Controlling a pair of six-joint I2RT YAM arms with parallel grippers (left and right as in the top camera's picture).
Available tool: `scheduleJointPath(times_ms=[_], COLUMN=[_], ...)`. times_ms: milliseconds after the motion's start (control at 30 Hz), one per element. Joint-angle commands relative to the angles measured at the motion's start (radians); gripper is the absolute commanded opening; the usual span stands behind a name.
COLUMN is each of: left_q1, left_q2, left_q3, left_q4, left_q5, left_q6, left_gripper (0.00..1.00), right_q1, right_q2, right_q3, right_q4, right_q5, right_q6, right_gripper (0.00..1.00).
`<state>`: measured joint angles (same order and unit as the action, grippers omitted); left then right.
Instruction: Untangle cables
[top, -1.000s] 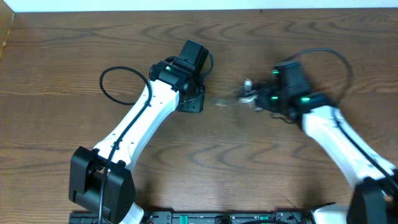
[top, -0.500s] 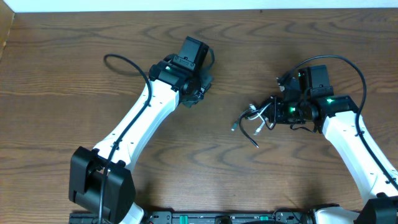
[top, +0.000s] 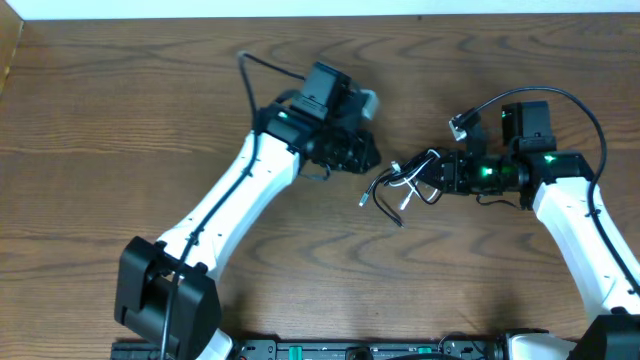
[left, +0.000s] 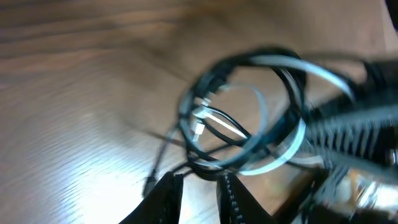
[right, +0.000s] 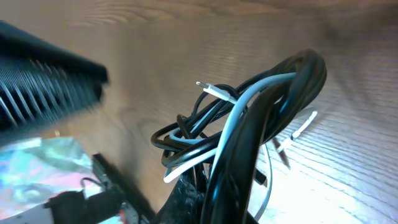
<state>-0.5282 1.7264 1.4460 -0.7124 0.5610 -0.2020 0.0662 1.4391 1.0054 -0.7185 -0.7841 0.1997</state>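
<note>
My right gripper sets the cable bundle down next on the bare wood (top: 522, 239) beside its white arm section. The bundle now hangs at the table's middle.
The cables, one black (top: 384, 203) and one white (top: 404, 181), hang as one tangled bundle at the table's middle right. My right gripper (top: 434, 174) is shut on the bundle's right side. In the right wrist view the black cable (right: 300, 73) and white cable (right: 250, 98) loop up out of the gripper (right: 214, 194). My left gripper (top: 371, 157) sits just left of the bundle, apart from it. In the left wrist view its jaws (left: 199, 182) stand slightly open with nothing between them, just short of the black loop (left: 205, 86) and white strand (left: 291, 150).
The brown wooden table (top: 120, 120) ends at a white wall strip (top: 300, 8) at the back. A thick black arm wire (top: 247, 72) arcs over the left arm, and another (top: 560, 98) over the right arm. The arm bases (top: 165, 300) stand at the front edge.
The left gripper opened slightly, then swung right toward the bundle. The right gripper pulled the bundle rightward, and it now hangs from that gripper alone.
</note>
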Motion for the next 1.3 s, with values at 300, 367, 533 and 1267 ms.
scheduleJointPath(times_ms=[300, 367, 533, 1267], left_q1=[-0.052, -0.055, -0.069, -0.106], left_q2=[-0.003, -0.003, 0.015, 0.072], left_q3=[0.001, -0.002, -0.004, -0.018], left_q4=[-0.004, -0.003, 0.011, 0.041], left_q5=[0.216, 0.211, 0.081, 0.006], left_q6=[0.301, 0.323, 0.34, 0.34], left_gripper=[0.3, 0.34, 0.46, 0.08], right_q1=[-0.037, -0.038, -0.039, -0.08], right_q2=[-0.008, -0.008, -0.008, -0.008], right_q3=[0.029, 0.029, 0.029, 0.029], right_q4=[-0.018, -0.015, -0.014, 0.008], right_q5=[-0.096, -0.116, -0.136, -0.23], right_q6=[-0.014, -0.014, -0.014, -0.021], right_gripper=[0.01, 0.01, 0.01, 0.01])
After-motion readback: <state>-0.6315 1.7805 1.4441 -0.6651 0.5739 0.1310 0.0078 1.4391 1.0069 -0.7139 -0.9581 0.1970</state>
